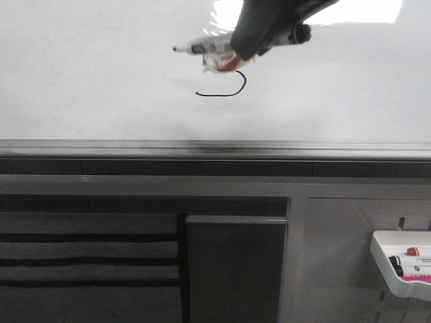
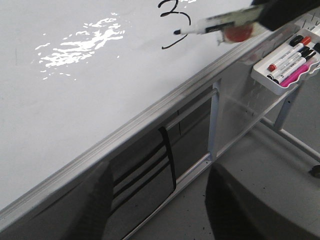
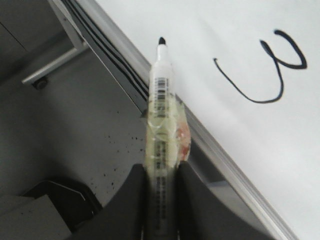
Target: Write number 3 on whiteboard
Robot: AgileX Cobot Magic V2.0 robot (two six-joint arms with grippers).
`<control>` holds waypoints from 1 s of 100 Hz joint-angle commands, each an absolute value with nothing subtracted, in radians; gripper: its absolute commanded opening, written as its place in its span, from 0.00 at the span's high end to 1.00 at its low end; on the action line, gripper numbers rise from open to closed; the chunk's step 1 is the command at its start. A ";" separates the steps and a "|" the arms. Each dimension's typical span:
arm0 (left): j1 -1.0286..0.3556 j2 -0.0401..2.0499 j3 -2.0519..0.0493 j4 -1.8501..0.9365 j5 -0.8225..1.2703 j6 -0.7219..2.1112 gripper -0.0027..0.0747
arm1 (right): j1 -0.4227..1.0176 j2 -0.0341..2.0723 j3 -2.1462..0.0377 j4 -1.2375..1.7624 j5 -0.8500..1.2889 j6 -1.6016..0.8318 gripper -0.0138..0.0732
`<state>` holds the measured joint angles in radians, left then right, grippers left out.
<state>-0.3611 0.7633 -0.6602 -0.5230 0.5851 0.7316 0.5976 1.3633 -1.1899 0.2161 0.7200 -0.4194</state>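
Observation:
My left gripper takes the taped marker next by its front end [image 1: 201, 47] [image 2: 211, 23], between the black tip and the red patch.
The whiteboard [image 1: 101, 81] is large, glossy and white with a grey metal edge strip. A black number 3 [image 1: 225, 89] is drawn on it. Only its lower curve shows in the front view. The whole digit shows in the right wrist view [image 3: 272, 70] and the left wrist view [image 2: 175, 20]. My right gripper [image 1: 237, 48] is shut on a taped black-tipped marker [image 3: 161, 110] just above the digit. The marker's tip [image 1: 176, 48] points left, off the drawn line. My left gripper [image 2: 160, 215] is open and empty, below the board's edge.
A small white tray [image 1: 397, 279] with several markers hangs at the lower right; it also shows in the left wrist view [image 2: 265, 82]. A metal frame and dark panels [image 1: 236, 269] lie under the board edge. Glare patches [image 2: 82, 42] mark the board.

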 commanded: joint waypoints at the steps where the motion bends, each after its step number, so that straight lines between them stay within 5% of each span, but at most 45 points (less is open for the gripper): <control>1: -0.357 0.759 -0.688 -0.554 0.538 0.722 0.47 | 0.624 1.230 -1.132 0.225 0.610 -0.481 0.80; 32: -0.357 0.759 -0.688 -0.554 0.538 0.722 0.47 | 0.638 1.011 -0.962 0.225 0.624 -0.600 0.80; 71: -0.362 0.775 -0.698 -0.585 0.524 0.777 0.47 | 0.639 1.003 -0.960 0.215 0.610 -0.973 0.80; 100: -0.539 0.950 -0.900 -0.563 0.728 1.003 0.47 | 0.720 1.053 -0.960 0.215 0.525 -1.058 0.80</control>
